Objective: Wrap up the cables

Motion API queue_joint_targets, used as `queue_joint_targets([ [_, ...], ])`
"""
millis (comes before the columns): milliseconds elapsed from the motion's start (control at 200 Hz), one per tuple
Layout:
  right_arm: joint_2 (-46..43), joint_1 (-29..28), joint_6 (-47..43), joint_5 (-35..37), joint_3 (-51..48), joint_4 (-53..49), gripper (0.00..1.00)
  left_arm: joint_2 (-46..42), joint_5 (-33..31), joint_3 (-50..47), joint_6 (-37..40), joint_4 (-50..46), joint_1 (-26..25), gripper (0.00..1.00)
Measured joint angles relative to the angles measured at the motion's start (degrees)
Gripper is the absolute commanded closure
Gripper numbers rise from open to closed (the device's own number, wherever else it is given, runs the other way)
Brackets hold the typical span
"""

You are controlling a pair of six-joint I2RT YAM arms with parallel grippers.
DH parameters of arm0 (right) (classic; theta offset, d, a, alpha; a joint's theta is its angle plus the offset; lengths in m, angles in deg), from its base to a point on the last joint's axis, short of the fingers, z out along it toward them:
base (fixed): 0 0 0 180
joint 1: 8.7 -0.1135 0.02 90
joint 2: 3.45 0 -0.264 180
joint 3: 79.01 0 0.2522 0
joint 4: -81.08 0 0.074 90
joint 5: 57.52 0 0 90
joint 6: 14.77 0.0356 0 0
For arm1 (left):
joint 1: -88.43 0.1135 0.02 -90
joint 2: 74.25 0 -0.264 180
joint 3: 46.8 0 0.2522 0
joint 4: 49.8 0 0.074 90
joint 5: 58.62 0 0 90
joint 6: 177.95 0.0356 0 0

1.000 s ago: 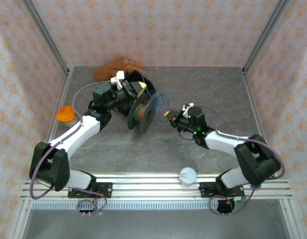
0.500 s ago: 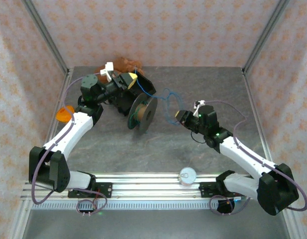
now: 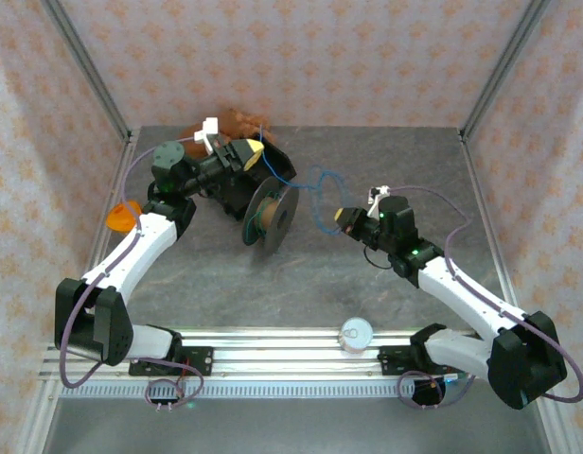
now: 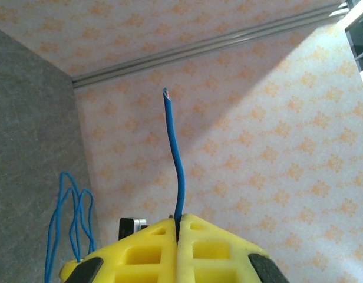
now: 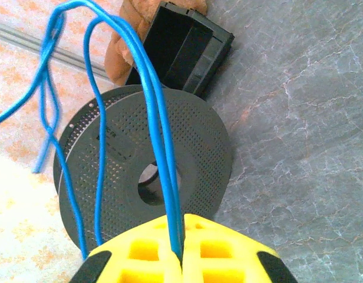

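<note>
My left gripper has the blue cable's end. The cable will slip out of its closed fingers before they open.
A thin blue cable point(image 3: 318, 182) hangs in loose loops between my two grippers, above a grey perforated spool point(image 3: 271, 216) that stands on edge. My left gripper point(image 3: 256, 148) is up behind the spool, shut on the cable near its end. The short free tip point(image 4: 175, 171) sticks out past the yellow fingers point(image 4: 146, 247). To the right of the spool, my right gripper point(image 3: 341, 218) is shut on two strands of the blue cable point(image 5: 155, 124). They rise in front of the spool's face point(image 5: 193, 147).
A black box point(image 5: 184, 47) and a brown plush toy point(image 3: 237, 123) sit behind the spool. There is an orange object point(image 3: 121, 214) by the left wall and a white round lid point(image 3: 356, 333) by the near rail. Patterned walls enclose the grey table point(image 3: 396, 161).
My right gripper has pulled back to the right, away from the spool, drawing the blue cable out. The left gripper has lifted back and to the left with the cable's end.
</note>
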Motion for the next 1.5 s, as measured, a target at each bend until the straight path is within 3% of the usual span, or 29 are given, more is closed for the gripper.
queue_joint_targets([
  [130,0.85,0.07,0.17,-0.31,1.38,-0.07,1.00,-0.15,0.07,0.09,4.70,-4.70,-3.67,1.00],
  [320,1.53,0.07,0.20,-0.22,4.28,-0.02,1.00,-0.17,-1.81,2.64,16.50,-19.65,-11.02,1.00],
  [551,1.09,0.07,0.17,-0.09,4.55,0.48,1.00,-0.50,-8.57,5.79,28.00,-35.28,-11.41,1.00],
  [866,-8.98,0.09,-0.22,-0.11,0.63,2.40,1.00,-1.51,-14.34,7.91,35.58,-45.97,-6.49,1.00],
  [1306,-18.05,2.38,-1.62,-0.28,-5.88,0.52,1.00,-4.83,-13.20,8.63,36.11,-47.87,1.44,1.00],
  [1502,-20.26,2.97,-2.95,0.46,-8.02,-2.23,1.00,-5.92,-10.38,8.59,32.35,-44.98,4.35,1.00],
])
